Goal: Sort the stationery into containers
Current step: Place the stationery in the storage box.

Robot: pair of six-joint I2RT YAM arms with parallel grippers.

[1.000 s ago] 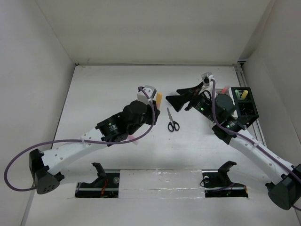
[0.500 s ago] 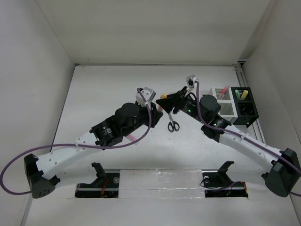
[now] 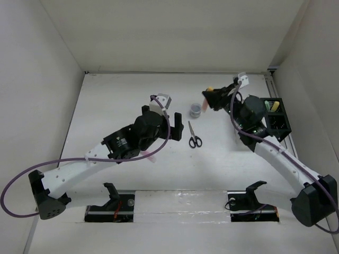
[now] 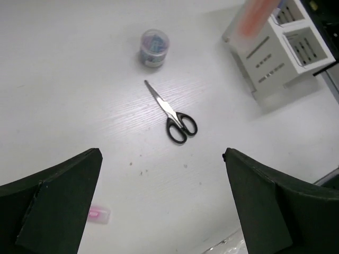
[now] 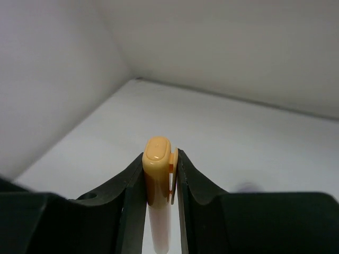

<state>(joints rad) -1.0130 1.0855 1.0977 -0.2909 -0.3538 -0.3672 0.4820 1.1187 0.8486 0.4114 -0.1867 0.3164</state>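
The pink-and-clear item beneath my left arm has a pink part [image 3: 149, 156] [image 4: 96, 214], and my left gripper needs to close on it just short of the item's clear end.
My right gripper [image 5: 160, 157] is shut on an orange highlighter [image 5: 157, 174] with a pale barrel, held above the table's far side [image 3: 210, 90]. The left gripper [image 4: 161, 156] is open and holds nothing; it hangs above the table's middle [image 3: 176, 123]. Black-handled scissors [image 4: 175, 116] lie flat between the arms [image 3: 195, 135]. A small clear round tub [image 4: 154, 47] stands beyond them [image 3: 196, 110]. The white container [image 4: 275, 58], with the held highlighter blurred in front of it, shows in the left wrist view. The black container [image 3: 279, 123] holds highlighters at the right edge.
A small pink-and-clear item [image 4: 98, 214] lies on the table beneath the left arm [image 3: 150, 154]. White walls enclose the table on the left, back and right. The right arm's forearm hides the white container in the top view.
The left gripper held the orange highlighter upright; the right gripper closed on it, the left one opened and drew back. The right arm has carried the highlighter right and back, uncovering the tub.
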